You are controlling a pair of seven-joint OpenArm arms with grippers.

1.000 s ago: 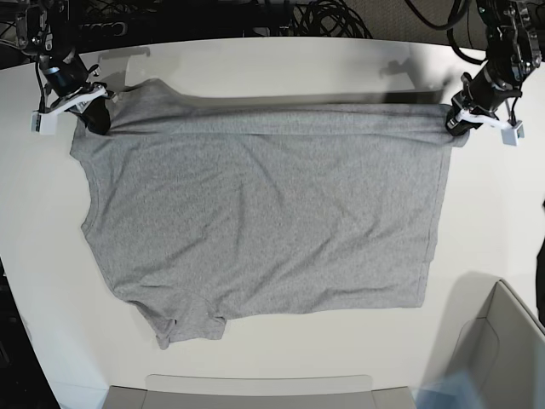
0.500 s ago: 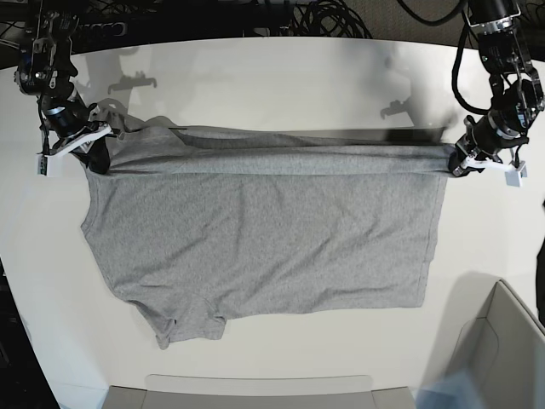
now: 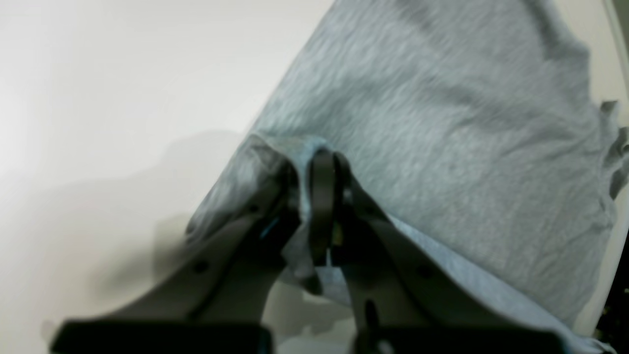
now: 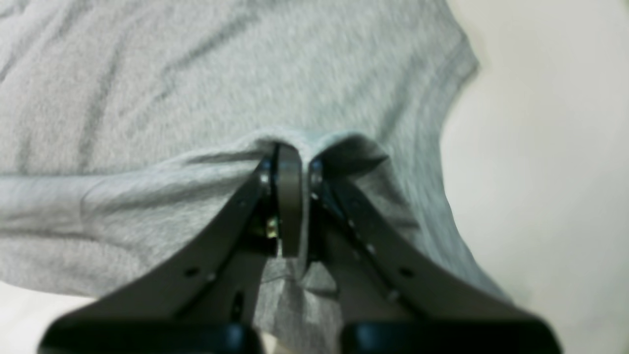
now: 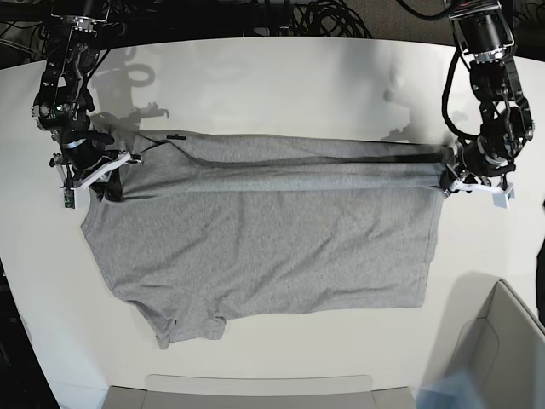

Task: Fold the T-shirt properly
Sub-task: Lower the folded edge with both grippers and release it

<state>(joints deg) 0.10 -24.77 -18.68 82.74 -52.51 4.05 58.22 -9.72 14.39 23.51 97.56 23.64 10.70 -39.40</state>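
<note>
Next, my right gripper lets go of the T-shirt's lifted shoulder end on the T-shirt's flat layer just inside its shoulder-side edge [image 5: 112, 225] [image 4: 315, 112].
The heather-grey T-shirt [image 5: 264, 247] lies plain side up on the white table [image 5: 281, 77], its far edge lifted and pulled toward the near side. My left gripper [image 5: 456, 177], at the base view's right, is shut on the shirt's far hem corner; its closed fingers pinch grey cloth [image 3: 304, 147] in the left wrist view. My right gripper [image 5: 106, 169], at the base view's left, is shut on the shoulder end of the shirt; the right wrist view shows cloth [image 4: 304, 140] clamped between its closed fingers. A sleeve [image 5: 183, 324] lies at the near left.
A grey bin [image 5: 502, 358] stands at the near right corner. A grey tray edge [image 5: 255, 388] runs along the near side. Black cables [image 5: 332, 17] lie beyond the table's far edge.
Both grippers have moved toward the near side, dragging the shirt's far edge over the body. The fold line now sits lower and the folded band is wider.
</note>
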